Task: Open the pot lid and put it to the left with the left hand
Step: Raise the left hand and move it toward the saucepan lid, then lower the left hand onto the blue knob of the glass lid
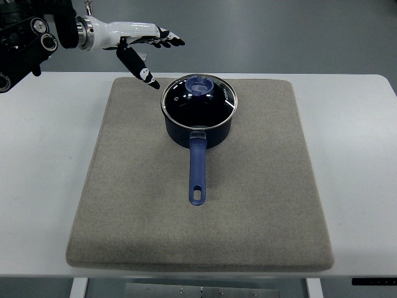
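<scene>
The saucepan's glass lid has the blue knob (199,85) on top, and my left gripper should move to that knob next and close its fingers there.
A dark blue saucepan (200,131) stands on the grey mat (248,205), its blue handle (197,174) pointing toward the near edge. A glass lid (200,102) with a blue knob (200,85) rests on top of it. My left hand (158,56), white with black fingertips, hovers up and to the left of the pot, apart from the lid. Its fingers are spread and hold nothing, the thumb (138,67) angled down toward the rim of the lid.
The mat lies on a white table (43,186). Bare mat stretches to the left and right of the pot. The black left arm (28,37) fills the top left corner. The table's far edge runs just behind the pot.
</scene>
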You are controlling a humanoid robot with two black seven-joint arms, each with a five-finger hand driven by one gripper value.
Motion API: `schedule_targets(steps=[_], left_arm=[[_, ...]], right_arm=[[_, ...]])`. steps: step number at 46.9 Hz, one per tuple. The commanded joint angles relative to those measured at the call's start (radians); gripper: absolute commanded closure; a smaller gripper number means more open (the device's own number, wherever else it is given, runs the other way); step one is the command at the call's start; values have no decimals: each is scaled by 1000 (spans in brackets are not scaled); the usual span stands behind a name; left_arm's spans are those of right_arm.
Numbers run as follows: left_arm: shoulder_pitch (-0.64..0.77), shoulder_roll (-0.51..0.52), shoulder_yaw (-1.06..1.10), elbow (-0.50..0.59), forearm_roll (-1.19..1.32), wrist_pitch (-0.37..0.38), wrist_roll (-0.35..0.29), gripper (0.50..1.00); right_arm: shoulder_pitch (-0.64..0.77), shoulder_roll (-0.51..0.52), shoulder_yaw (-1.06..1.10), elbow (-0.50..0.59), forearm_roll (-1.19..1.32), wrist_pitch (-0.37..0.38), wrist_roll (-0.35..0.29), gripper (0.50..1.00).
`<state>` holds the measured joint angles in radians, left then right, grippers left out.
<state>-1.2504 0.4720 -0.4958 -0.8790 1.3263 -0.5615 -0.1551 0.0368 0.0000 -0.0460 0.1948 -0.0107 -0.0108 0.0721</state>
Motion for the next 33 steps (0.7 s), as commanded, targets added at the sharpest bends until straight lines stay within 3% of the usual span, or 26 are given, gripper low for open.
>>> schedule_targets(steps=[1, 14, 33], left_arm=[[-21, -3, 0, -6, 24, 0, 0, 514], [-156, -87, 166, 43, 36, 3, 2, 516], [-153, -179, 171, 46, 218, 22, 8, 527]], right_arm=[[0, 0, 0, 0, 0, 0, 0, 583], [0, 0, 0, 0, 0, 0, 0, 583], [0, 0, 0, 0, 0, 0, 0, 583]])
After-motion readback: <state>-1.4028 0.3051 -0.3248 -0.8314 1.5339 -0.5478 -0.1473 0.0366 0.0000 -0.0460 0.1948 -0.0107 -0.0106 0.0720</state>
